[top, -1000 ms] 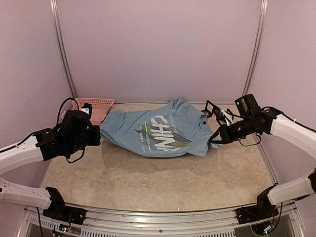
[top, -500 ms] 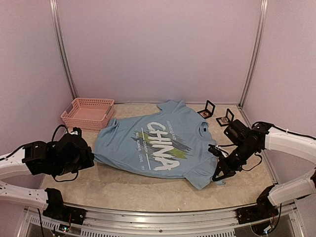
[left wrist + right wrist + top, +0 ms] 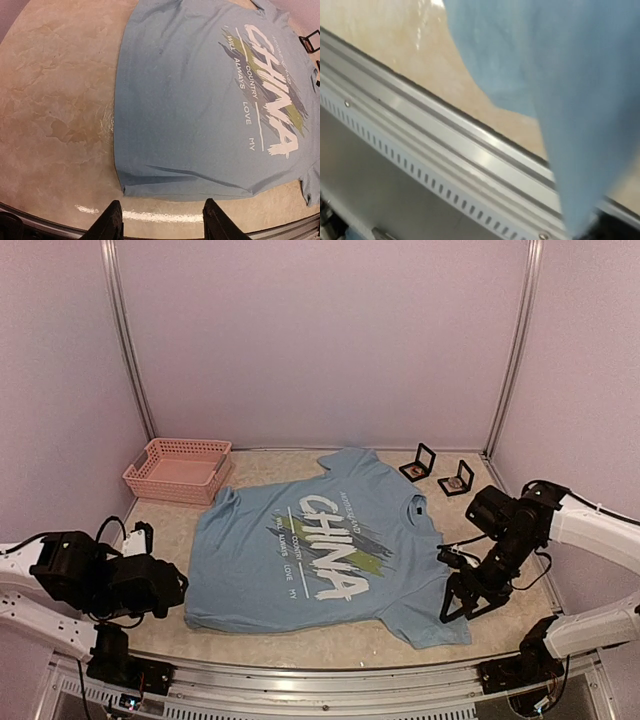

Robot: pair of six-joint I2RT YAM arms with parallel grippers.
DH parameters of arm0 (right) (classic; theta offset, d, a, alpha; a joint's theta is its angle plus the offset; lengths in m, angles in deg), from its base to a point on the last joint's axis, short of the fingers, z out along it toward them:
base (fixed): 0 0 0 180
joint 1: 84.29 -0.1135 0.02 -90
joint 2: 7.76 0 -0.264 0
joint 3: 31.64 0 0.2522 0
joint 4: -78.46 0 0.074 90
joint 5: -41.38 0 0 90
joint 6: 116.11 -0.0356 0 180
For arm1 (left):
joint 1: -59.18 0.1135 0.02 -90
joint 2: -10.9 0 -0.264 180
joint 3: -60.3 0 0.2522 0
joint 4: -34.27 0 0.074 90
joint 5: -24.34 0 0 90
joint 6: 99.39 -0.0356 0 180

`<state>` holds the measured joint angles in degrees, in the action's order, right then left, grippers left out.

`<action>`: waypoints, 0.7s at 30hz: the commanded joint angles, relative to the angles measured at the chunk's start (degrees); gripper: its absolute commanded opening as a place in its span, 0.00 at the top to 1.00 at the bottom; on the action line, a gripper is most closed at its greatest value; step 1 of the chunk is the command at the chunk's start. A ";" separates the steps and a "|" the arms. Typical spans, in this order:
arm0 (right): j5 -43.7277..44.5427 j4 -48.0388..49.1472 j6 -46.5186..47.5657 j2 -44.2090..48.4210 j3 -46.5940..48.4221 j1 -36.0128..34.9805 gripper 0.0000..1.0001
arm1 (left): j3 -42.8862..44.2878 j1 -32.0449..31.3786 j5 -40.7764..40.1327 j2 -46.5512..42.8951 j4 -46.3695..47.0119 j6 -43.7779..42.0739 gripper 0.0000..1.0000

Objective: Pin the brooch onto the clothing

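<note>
I'll close my right gripper next on the chest (image 3: 412, 553) of the light blue T-shirt, between its collar and green print.
The clothing (image 3: 320, 540), a light blue T-shirt with white "CHINA" lettering, lies spread flat on the table, print up. My left gripper (image 3: 168, 588) is raised at the shirt's near left corner. In the left wrist view it (image 3: 162, 225) is open, with bare table between its fingers (image 3: 112, 222) and the hem (image 3: 200, 100) just ahead. My right gripper (image 3: 468, 602) hovers over the shirt's near right corner with its fingers looking spread. Blurred blue cloth (image 3: 580, 75) covers the right part of the right wrist view, with the table and metal rail at left. The brooch is too small to make out.
Two small open black cases (image 3: 418, 462) (image 3: 456, 478) stand at the back right, each with a small piece inside. A pink basket (image 3: 180, 468) sits at the back left. The metal front rail (image 3: 445, 140) runs just below the shirt's near hem.
Both arms pulled the shirt toward the near edge and spread it flat. The left gripper has let go of the hem and opened; the right one now looks open too.
</note>
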<state>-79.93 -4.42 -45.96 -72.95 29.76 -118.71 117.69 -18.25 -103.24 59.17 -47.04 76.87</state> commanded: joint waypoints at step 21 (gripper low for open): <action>24.70 41.22 -4.68 -34.82 5.43 -0.39 1.00 | -7.01 22.67 9.03 38.81 43.98 -41.89 0.69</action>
<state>-56.41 31.69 -48.74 -107.48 39.64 -118.71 114.26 5.56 -99.87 93.66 -8.48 35.95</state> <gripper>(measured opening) 0.003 0.309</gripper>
